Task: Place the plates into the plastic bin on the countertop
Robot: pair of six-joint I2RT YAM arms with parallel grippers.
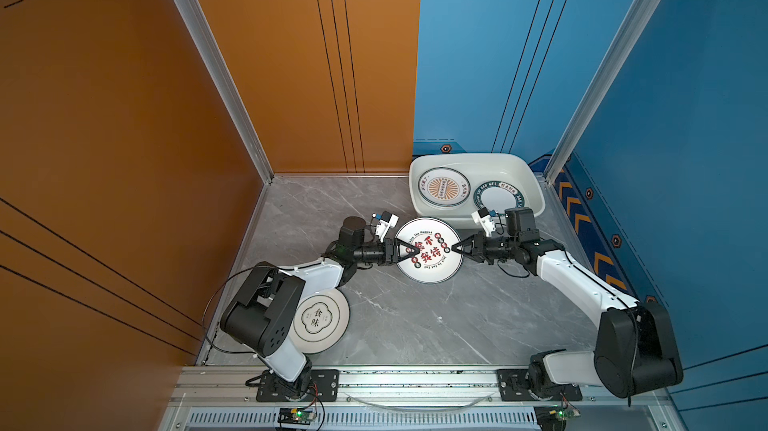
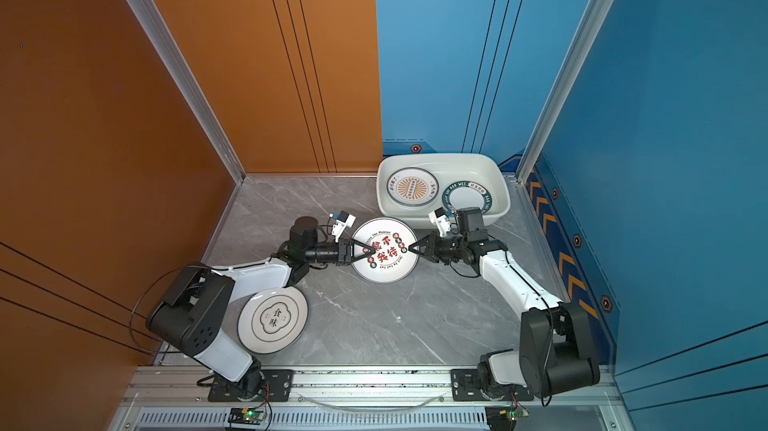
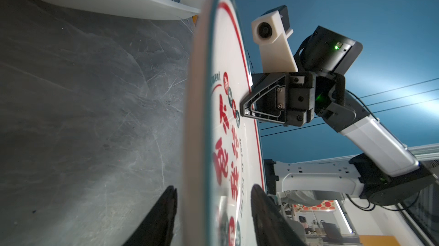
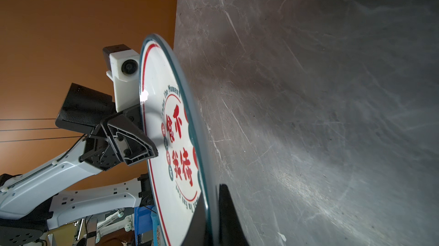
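Note:
Next, my right gripper takes the red-lettered plate nearer the plate's lettering [image 1: 444, 244] while my left gripper holds it, because my right gripper pinches only the plate's edge now.
A white plate with red lettering [image 1: 430, 266] [image 2: 384, 269] hangs level over the grey countertop [image 1: 415, 325], just in front of the plastic bin [image 1: 498, 165] [image 2: 469, 165]. My right gripper [image 1: 454, 248] [image 4: 212, 195] is shut on its right rim. My left gripper [image 1: 411, 257] [image 3: 213, 187] straddles the opposite rim, its jaws still apart from the plate [image 3: 228, 66]. In the bin lie a sunburst plate [image 1: 442, 187] and a teal-rimmed plate [image 1: 498, 200]. Another white plate [image 1: 320, 321] lies at the front left, partly under my left arm.
The bin stands in the back right corner against the blue wall. An orange wall closes the left side. An aluminium rail [image 1: 415, 379] with both arm bases runs along the front edge.

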